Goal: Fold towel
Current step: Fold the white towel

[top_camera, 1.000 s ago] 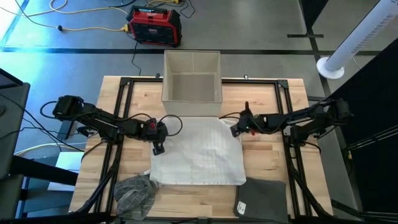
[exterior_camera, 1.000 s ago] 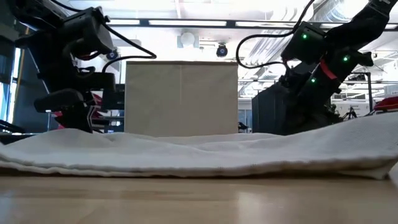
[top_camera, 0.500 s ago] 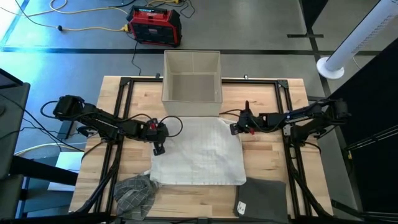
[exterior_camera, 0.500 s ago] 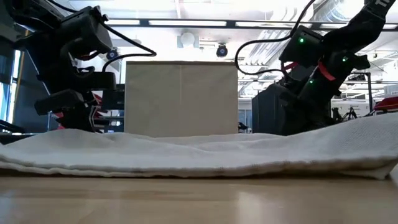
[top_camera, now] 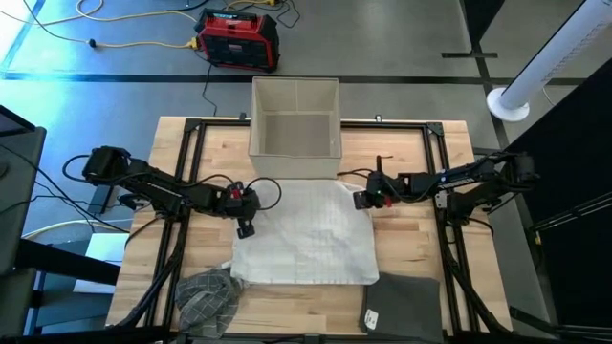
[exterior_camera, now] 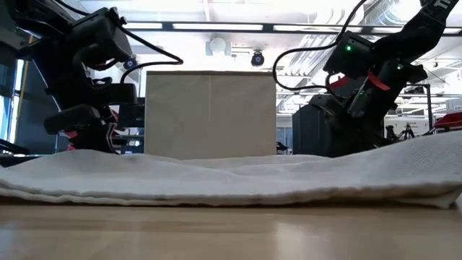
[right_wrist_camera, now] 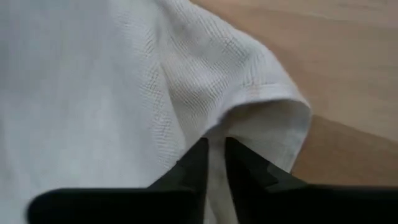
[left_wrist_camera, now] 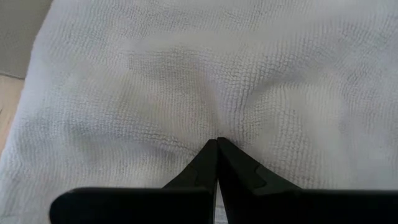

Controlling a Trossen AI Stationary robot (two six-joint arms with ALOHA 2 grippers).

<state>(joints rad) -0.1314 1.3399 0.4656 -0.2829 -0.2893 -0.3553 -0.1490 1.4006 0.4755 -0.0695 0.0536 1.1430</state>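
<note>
The towel's far corner curls over at my right gripper, so next my right gripper opens, grabs the corner's raised edge [right_wrist_camera: 273, 96] and pulls it flat before folding.
A white towel [top_camera: 306, 234] lies spread on the wooden table, slightly rumpled; in the low view the towel [exterior_camera: 231, 180] is a low mound. My left gripper [top_camera: 244, 227] is at its left edge, slanting down, shut on the cloth [left_wrist_camera: 186, 74]. My right gripper [top_camera: 360, 201] is at the towel's far right corner, slanting down. Its fingers [right_wrist_camera: 214, 146] stand a narrow gap apart, with the corner's raised fold [right_wrist_camera: 261, 99] just ahead of them. My left gripper pinches a small pucker of the towel [left_wrist_camera: 219, 127] between its two shut fingertips, slanting down from the table's left side; the cloth wrinkles toward the tips and otherwise lies on the table. My right gripper has white cloth [right_wrist_camera: 216, 140] showing in the gap between its fingers; whether they touch it I cannot tell.
A beige open box [top_camera: 295, 117] stands at the far edge, just behind the towel. A grey checked cloth [top_camera: 208, 291] lies crumpled at the near left and a dark grey cloth [top_camera: 402, 304] at the near right. Black frame rails [top_camera: 182, 172] run along both sides.
My right gripper has rolled its wrist a little over the towel's far right corner, shifting a few centimetres and dropping slightly. The towel lies as before.
</note>
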